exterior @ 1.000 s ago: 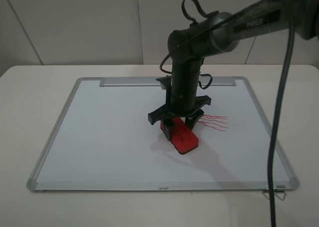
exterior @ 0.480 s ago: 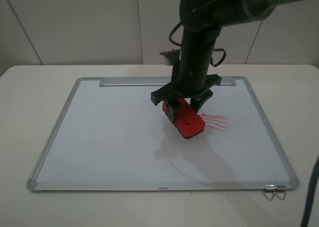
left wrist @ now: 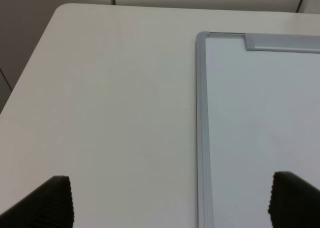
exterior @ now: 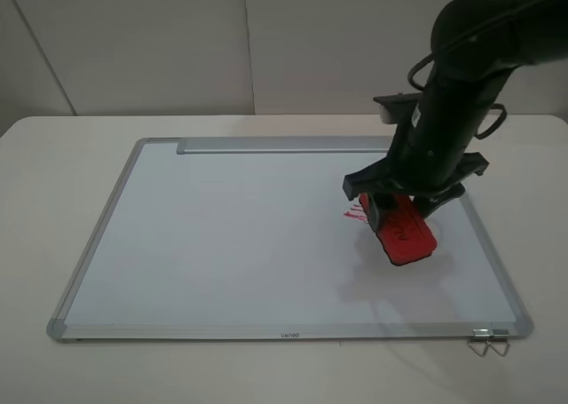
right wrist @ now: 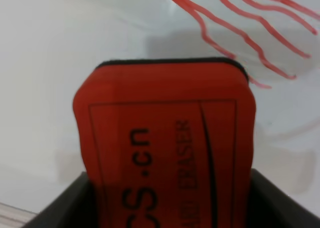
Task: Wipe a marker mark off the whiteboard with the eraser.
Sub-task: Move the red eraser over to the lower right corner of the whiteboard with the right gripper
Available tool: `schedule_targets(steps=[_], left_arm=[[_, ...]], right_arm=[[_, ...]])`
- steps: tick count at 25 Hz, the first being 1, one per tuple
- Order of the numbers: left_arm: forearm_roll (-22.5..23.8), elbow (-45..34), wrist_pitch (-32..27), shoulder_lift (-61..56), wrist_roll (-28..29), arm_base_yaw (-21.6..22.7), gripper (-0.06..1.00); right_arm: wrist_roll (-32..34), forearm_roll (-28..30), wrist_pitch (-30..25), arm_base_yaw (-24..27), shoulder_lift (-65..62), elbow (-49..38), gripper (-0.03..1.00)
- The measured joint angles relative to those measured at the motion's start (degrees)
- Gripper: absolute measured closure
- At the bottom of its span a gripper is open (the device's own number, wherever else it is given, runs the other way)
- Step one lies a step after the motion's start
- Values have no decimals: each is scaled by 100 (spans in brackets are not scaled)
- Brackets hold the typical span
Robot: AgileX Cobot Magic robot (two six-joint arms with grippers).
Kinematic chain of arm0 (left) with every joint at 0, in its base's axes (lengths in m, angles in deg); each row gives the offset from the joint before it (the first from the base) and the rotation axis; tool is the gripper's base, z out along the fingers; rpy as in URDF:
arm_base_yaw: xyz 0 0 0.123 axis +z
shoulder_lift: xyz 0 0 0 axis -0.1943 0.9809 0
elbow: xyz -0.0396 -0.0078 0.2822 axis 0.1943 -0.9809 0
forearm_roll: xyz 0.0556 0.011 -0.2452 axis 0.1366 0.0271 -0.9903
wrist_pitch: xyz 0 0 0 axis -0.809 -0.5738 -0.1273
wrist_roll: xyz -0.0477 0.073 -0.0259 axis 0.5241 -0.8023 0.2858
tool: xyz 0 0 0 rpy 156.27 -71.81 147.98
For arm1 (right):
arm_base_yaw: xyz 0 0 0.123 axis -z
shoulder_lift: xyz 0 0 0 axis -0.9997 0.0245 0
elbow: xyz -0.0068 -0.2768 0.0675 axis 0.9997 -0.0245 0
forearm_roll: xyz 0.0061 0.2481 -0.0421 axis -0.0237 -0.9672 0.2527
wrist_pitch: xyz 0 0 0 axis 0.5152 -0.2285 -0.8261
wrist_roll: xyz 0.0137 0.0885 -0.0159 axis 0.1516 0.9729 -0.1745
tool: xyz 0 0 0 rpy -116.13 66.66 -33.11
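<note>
I need to use my right gripper to set the red eraser down on the whiteboard (exterior: 453, 280), behind the metal clip.
The whiteboard (exterior: 222, 235) lies flat on the table. My right gripper (exterior: 401, 207) is shut on the red eraser (exterior: 406, 232), held tilted over the board's right part. Red wavy lines (exterior: 355, 214) peek out beside the eraser's left end and are largely covered by it. The right wrist view shows the eraser (right wrist: 165, 143) with its dark lettering between my fingers (right wrist: 60, 208), and the wavy lines (right wrist: 240, 27) just beyond it. No pot-like marker mark shows in any view. My left gripper (left wrist: 170, 203) stands open over the table, beside the board's frame (left wrist: 201, 138).
A grey tray strip (exterior: 284, 145) runs along the board's far edge. A metal clip (exterior: 490, 342) sits at the board's front right corner. White table (exterior: 53, 173) surrounds the board, with a wall behind.
My right gripper has lifted the eraser from the board's middle and carried it right, ending over the wavy lines near the right frame.
</note>
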Motion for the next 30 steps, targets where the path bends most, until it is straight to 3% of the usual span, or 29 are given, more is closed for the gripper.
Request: schedule_targets(steps=[6, 15, 30], left_arm=[[0, 0, 0, 0, 0, 0, 16], [0, 0, 0, 0, 0, 0, 16], [0, 0, 0, 0, 0, 0, 16]], right_arm=[[311, 184, 525, 641, -709, -1192, 48], [541, 469, 706, 1492, -991, -1853, 48], [541, 404, 1326, 1418, -509, -1932, 48]])
